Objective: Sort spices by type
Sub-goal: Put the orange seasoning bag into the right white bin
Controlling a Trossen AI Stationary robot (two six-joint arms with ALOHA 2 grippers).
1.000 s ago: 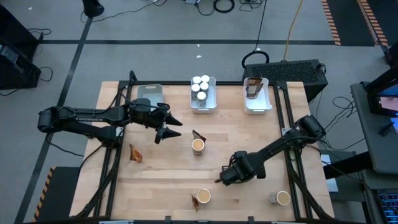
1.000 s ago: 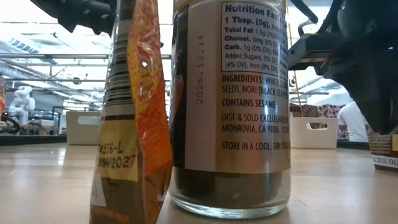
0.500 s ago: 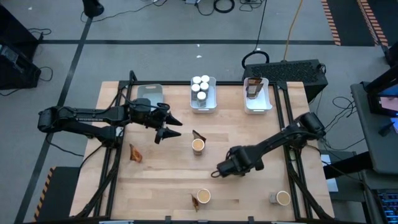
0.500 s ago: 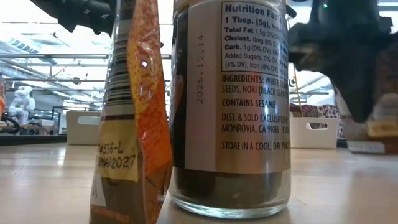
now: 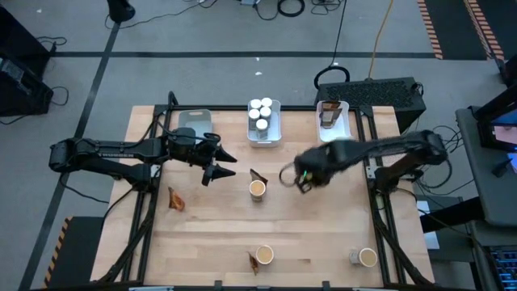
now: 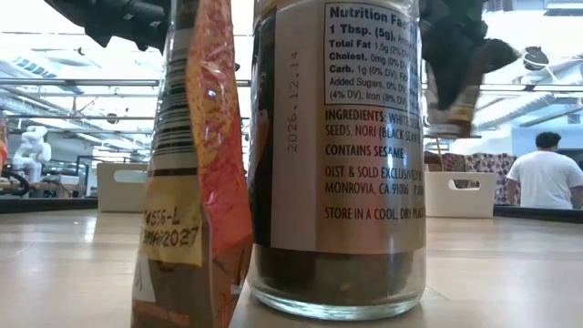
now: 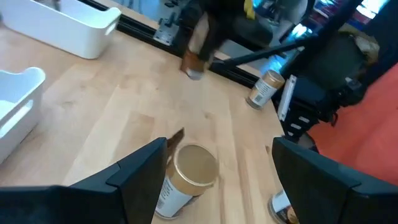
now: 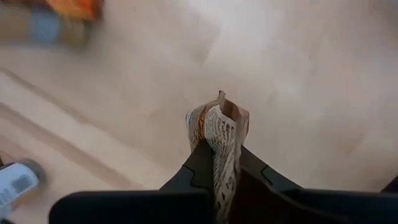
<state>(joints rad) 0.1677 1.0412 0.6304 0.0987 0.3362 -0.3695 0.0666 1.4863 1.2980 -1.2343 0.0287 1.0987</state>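
Next, my right gripper lets go of the brown pouch in the pouch tray's empty near end [image 5: 332, 131], against the pouches standing there.
My right gripper [image 5: 291, 176] hangs over the table's middle, shut on a dark brown crinkled pouch [image 8: 217, 134]; in the low view it is a blur [image 6: 455, 82]. My left gripper [image 5: 230, 166] stands open above the table's left half. A tan-topped tub [image 7: 193, 174] stands on its base beyond its fingers, and a pouch [image 7: 177, 135] leans behind that tub. White-capped jars [image 5: 260, 111] stand in the middle white tray [image 5: 263, 139]. Brown pouches [image 5: 328, 115] stand in the right white tray [image 5: 335, 141]. My right gripper pinches the pouch between its two fingers [image 8: 193, 168], which point down at the table. A crumpled end of the pouch [image 8: 219, 155] sticks out past the fingertips. The pouch is lifted clear of the table.
A grey tray [image 5: 194, 121] sits at the far left. Loose pouches [image 5: 175, 199] [image 5: 252, 263] and tubs [image 5: 263, 255] [image 5: 367, 257] remain on the near half. One pouch [image 6: 191, 182] and tub [image 6: 337, 155] fill the low view. A person [image 6: 545, 178] stands in the room beyond.
My right gripper has risen from the near middle of the table and swung toward the far edge, rolling its wrist, with the pouch lifted clear between its fingers. My left arm has kept still.
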